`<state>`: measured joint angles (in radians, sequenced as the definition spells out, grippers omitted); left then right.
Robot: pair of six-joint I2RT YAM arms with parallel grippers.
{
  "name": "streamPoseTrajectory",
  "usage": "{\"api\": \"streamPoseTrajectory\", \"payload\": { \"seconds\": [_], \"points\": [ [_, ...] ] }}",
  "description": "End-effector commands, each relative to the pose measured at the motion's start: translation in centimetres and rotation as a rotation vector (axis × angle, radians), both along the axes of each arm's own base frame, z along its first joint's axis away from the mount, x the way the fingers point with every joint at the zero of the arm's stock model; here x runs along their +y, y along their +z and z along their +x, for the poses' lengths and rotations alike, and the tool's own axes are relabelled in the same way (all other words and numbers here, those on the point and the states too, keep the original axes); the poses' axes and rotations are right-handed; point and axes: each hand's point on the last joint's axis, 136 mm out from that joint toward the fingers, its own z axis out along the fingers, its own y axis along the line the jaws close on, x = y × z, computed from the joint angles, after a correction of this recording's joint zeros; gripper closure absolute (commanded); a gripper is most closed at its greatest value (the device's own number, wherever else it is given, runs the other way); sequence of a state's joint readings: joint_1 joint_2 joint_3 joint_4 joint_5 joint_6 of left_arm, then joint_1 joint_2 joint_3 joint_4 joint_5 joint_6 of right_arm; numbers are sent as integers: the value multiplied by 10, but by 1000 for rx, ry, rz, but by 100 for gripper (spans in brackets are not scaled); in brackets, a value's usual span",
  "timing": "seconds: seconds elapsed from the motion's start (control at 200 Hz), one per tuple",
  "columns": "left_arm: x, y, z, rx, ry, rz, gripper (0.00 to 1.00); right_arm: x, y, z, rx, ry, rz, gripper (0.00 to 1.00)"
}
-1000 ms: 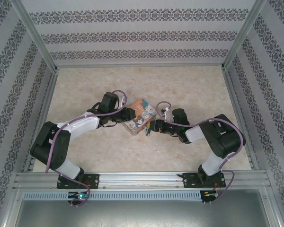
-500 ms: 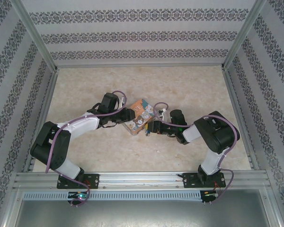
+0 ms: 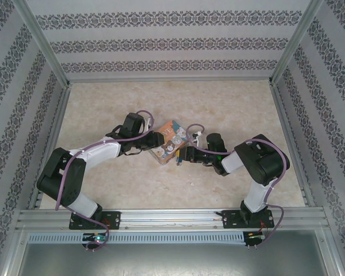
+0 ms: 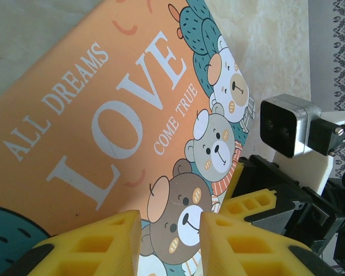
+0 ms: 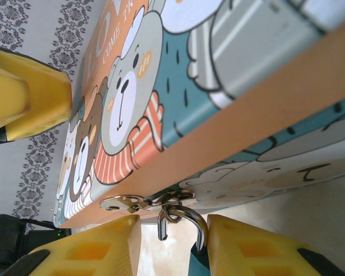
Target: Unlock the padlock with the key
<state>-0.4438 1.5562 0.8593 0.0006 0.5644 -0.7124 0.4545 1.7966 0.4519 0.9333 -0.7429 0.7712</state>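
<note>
The padlock's open shackle is hooked on the hasp, and its body is against a finger. So next my right gripper shifts, closes on the shackle's leg [image 5: 202,234] and pulls it free.
The tiny padlock's thin metal shackle [image 5: 187,217] hangs from the hasp [image 5: 139,202] on the front of the orange-and-teal "LOVE" tin [image 4: 103,115]. One shackle leg ends free; the other enters the bluish body [image 5: 198,265]. My right gripper [image 5: 173,225] stands open around it, the body close against the right-hand finger [image 5: 259,247]. My left gripper [image 4: 169,221] is open over the tin's lid at its bear pictures. In the top view both grippers, left [image 3: 152,146] and right [image 3: 183,155], flank the tin [image 3: 169,138]. The key is out of view.
The tin lies mid-table on the beige marbled surface [image 3: 218,109], inside a walled enclosure with patterned sides. The right wrist's camera block [image 4: 287,123] and yellow fingers [image 4: 250,201] sit just past the tin's edge.
The right arm's elbow has swung a little to the left and its gripper has edged closer to the tin. The left arm and the tin have stayed put.
</note>
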Motion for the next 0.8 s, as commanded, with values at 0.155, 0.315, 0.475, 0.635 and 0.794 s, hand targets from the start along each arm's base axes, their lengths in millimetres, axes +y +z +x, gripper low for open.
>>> {"api": "streamPoseTrajectory", "payload": {
  "seconds": [0.155, 0.315, 0.475, 0.635, 0.794],
  "points": [
    [1, -7, -1, 12, 0, 20, 68, 6, 8, -2, -31, 25, 28, 72],
    [1, -7, -2, 13, -2, 21, 68, 6, 8, -3, -30, 26, 29, 79],
    [1, -7, -2, 13, -2, 20, 68, 7, 9, -2, -28, 26, 33, 86],
    [1, -7, -3, 16, -3, 17, 68, 9, 8, -1, -28, 26, 33, 91],
    [1, -10, -4, 25, -2, 15, 68, 11, 6, -3, -23, 32, 30, 81]
  ]
}}
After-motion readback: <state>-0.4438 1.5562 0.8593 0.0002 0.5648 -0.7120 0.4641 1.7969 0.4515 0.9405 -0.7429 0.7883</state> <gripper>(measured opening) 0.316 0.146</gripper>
